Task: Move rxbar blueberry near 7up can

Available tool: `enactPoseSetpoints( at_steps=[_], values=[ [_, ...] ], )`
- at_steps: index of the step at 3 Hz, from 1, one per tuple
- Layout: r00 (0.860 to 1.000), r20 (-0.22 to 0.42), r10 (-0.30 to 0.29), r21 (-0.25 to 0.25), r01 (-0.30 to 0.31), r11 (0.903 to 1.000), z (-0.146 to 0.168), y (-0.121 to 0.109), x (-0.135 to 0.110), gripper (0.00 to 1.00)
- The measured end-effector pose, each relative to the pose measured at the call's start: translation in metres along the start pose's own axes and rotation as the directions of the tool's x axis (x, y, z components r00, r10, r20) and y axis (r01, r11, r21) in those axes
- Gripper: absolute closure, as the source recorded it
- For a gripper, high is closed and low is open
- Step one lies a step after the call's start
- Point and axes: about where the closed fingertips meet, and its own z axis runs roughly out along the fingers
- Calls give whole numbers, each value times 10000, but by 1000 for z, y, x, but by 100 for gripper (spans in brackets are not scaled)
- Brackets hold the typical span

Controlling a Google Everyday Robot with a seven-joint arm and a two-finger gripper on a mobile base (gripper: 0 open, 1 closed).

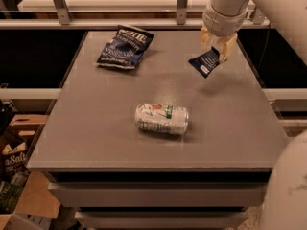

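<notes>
My gripper is going to let go of the rxbar blueberry on the grey table (186, 77), a little behind the 7up can. The bar now hangs tilted above the table.
The rxbar blueberry (205, 63), a small dark navy wrapper with a white label patch, hangs tilted from my gripper (218, 48), lifted above the right rear part of the table. My gripper is shut on its upper edge. The 7up can (161, 119), pale silver-white with green and red markings, lies on its side near the middle of the grey table (96, 128), down and to the left of the bar, well apart from it.
A larger dark blue chip bag (124, 47) with white lettering lies at the table's back left. A rail with posts (181, 4) runs behind the table. Cardboard boxes (14, 176) stand on the floor at the left.
</notes>
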Motion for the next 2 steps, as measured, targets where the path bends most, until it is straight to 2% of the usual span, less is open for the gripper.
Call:
enactPoseSetpoints(
  at_steps=[2],
  values=[
    [9865,1227,-1085,243,1063,9940,-17,-14,-62,100]
  ],
)
